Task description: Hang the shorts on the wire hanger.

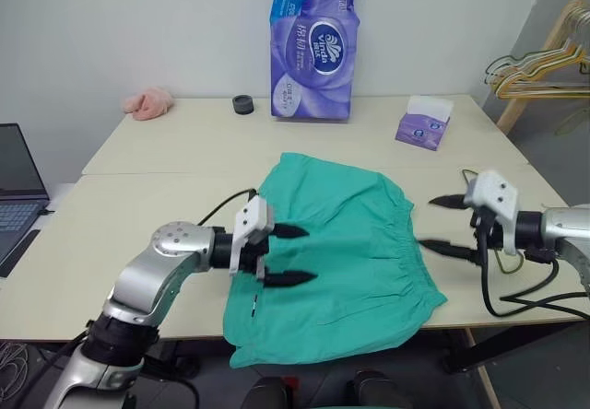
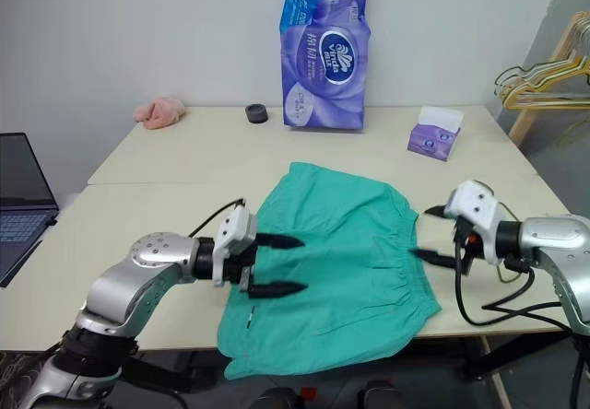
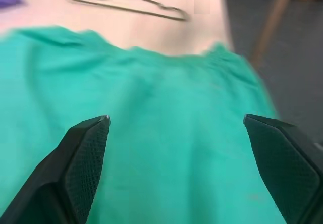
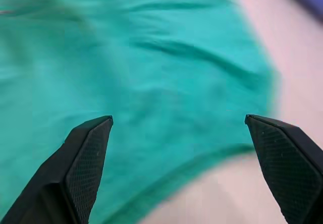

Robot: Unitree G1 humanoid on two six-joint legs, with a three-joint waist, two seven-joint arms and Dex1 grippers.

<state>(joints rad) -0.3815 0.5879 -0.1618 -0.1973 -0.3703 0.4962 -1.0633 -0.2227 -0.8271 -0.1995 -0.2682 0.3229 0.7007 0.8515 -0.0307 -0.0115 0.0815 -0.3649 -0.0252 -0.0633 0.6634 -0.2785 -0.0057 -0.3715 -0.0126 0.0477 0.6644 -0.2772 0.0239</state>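
The robot's right gripper will next go to the wire hanger and close on its sloping arm (image 1: 521, 260) beside the hanger's near corner, toward the table's front edge.
The teal-green shorts (image 1: 346, 262) lie flat on the table, with the gathered waistband toward my right side. My left gripper (image 1: 307, 254) hovers open over the left part of the fabric, nothing between its fingers (image 3: 83, 153). Just off the waistband edge, my right gripper (image 1: 427, 223) is open too and points in at the shorts (image 4: 151, 82). The thin olive-grey wire hanger (image 3: 176, 16) lies on the bare tabletop beyond the waistband, in the left wrist view.
A tall purple tissue pack (image 1: 313, 45), a small purple tissue box (image 1: 424, 123), a black round object (image 1: 243, 105) and a pink cloth wad (image 1: 147, 103) stand along the table's far side. A laptop (image 1: 18, 188) is at the left. Hangers (image 1: 539, 64) hang on a wooden rack at the right.
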